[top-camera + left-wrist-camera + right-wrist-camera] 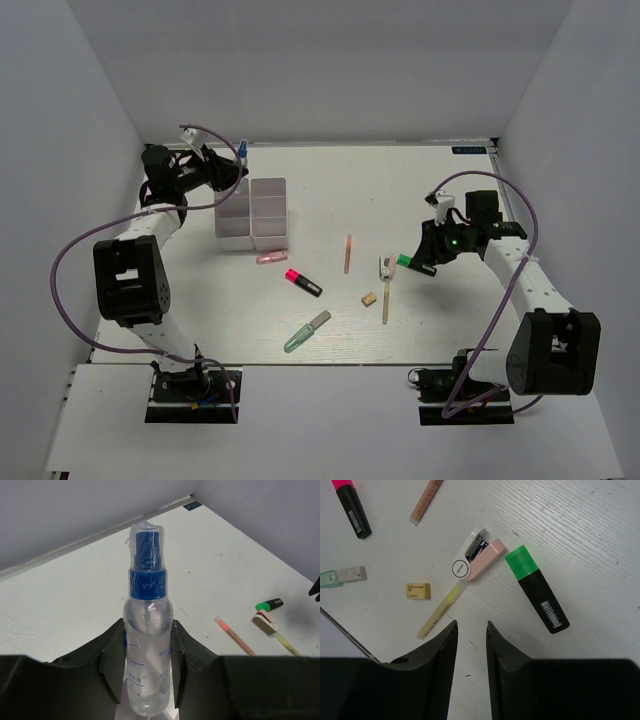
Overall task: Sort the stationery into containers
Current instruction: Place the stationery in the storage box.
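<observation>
Next, my left gripper lets go of the clear spray bottle in the far compartment of the white tray [232,188] below it.
My left gripper [148,666] is shut on a clear spray bottle with a blue cap [147,605], held at the far left above the containers [240,153]. The two white three-compartment trays [252,232] stand side by side. My right gripper [471,626] is open and empty, hovering over the green-black marker [538,589], to the right of and behind the wooden pencil [440,611]; in the top view it [424,260] is at the right. The pink tube [271,257], red-black marker [303,282], pale green marker [306,331], orange pencil [347,253] and tan eraser [369,298] lie on the table.
A small pink-and-white stapler [474,560] lies on the upper end of the wooden pencil. White walls enclose the table on three sides. The purple cables loop off both arms near the table's side edges.
</observation>
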